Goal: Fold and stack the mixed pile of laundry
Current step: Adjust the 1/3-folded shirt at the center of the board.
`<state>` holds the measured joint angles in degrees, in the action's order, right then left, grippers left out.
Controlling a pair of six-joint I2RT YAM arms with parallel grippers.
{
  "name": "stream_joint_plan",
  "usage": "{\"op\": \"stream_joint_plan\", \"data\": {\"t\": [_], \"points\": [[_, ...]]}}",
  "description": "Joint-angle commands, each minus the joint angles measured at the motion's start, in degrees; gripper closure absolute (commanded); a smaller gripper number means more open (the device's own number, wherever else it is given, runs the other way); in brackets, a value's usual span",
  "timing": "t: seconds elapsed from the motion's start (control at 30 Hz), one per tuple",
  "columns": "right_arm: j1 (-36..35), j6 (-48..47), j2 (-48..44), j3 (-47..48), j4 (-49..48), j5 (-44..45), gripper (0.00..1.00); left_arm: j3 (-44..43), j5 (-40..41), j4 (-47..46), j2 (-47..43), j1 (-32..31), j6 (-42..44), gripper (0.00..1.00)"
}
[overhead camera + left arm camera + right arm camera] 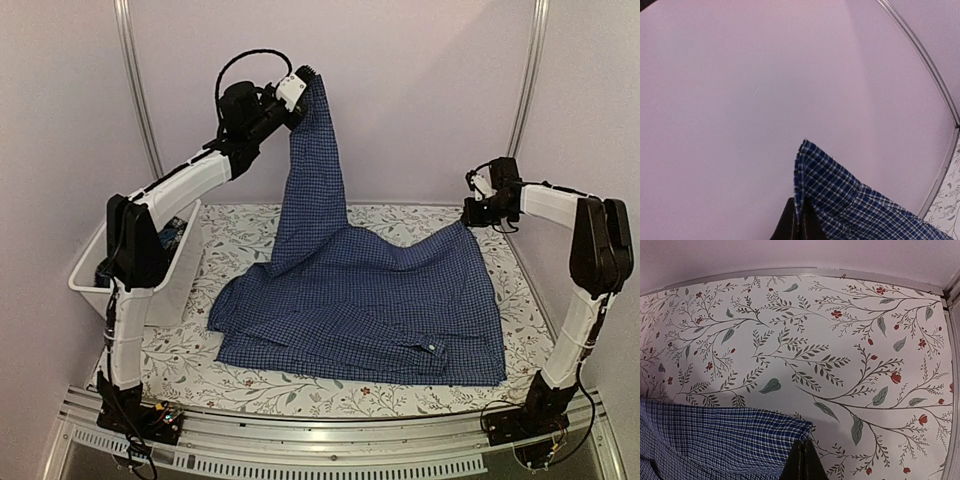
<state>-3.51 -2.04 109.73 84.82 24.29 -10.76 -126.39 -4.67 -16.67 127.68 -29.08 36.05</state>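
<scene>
My left gripper holds the shirt at the tip of the peak, far from the shirt's body. It should let go of the peak's tip and take the shirt's side edge lower down [283,238].
A blue-and-white checked shirt [370,295] lies spread over the middle of the floral tablecloth [250,225]. One end of it is pulled up into a tall peak. My left gripper [305,85] is raised high at the back left and is shut on that peak. In the left wrist view the checked cloth [850,200] passes between the shut tips of the left gripper [800,204]. My right gripper [468,213] is low at the back right, at the shirt's far right corner. In the right wrist view the right gripper [803,445] is shut, with the shirt corner [740,437] reaching its tips.
A white plastic tub [92,285] stands at the left edge of the table, beside the left arm, with something dark and blue inside [170,236]. Metal frame posts [135,90] rise at the back corners. A rail [790,272] borders the far edge of the table.
</scene>
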Motion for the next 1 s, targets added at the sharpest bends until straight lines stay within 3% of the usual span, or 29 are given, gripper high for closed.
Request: {"op": "stream_joint_plan", "data": {"t": [0.0,0.13,0.37,0.5,0.6,0.7,0.83,0.9,0.97], "points": [[0.27,5.23,-6.71,-7.46,-10.36,1.81,1.00,-10.38,1.19,-5.81,5.87,-0.30,4.54,0.99],[0.63,8.04,-10.13,-12.21,-14.74,-0.65,1.00,-12.94,-1.03,-7.70,9.62,-0.51,11.85,0.99],[0.63,8.69,-10.10,-14.39,-14.61,-3.32,1.00,-2.25,-10.71,-4.09,4.95,-1.83,13.92,0.99],[0.68,8.39,-10.53,-15.00,-14.55,-4.06,1.00,0.29,-10.05,-2.12,5.75,-2.33,13.81,0.97],[0.68,8.12,-10.93,-15.50,-14.45,-3.82,1.00,-2.58,-5.98,-4.66,8.99,-2.28,13.71,0.97],[0.65,8.40,-11.21,-15.78,-13.84,-3.35,1.00,-8.42,-1.38,-7.96,12.30,-1.52,7.45,0.97],[0.76,8.85,-11.22,-16.37,-13.14,-3.74,1.00,-9.24,-11.75,-6.12,12.37,-2.50,4.68,0.98],[0.74,8.96,-11.47,-17.00,-13.09,-4.50,1.00,-10.13,-13.23,-4.55,13.51,-3.70,6.32,0.97],[0.76,9.12,-11.62,-17.39,-12.82,-5.23,1.00,-10.06,-9.19,-6.72,14.93,-3.87,4.77,0.90]]}}
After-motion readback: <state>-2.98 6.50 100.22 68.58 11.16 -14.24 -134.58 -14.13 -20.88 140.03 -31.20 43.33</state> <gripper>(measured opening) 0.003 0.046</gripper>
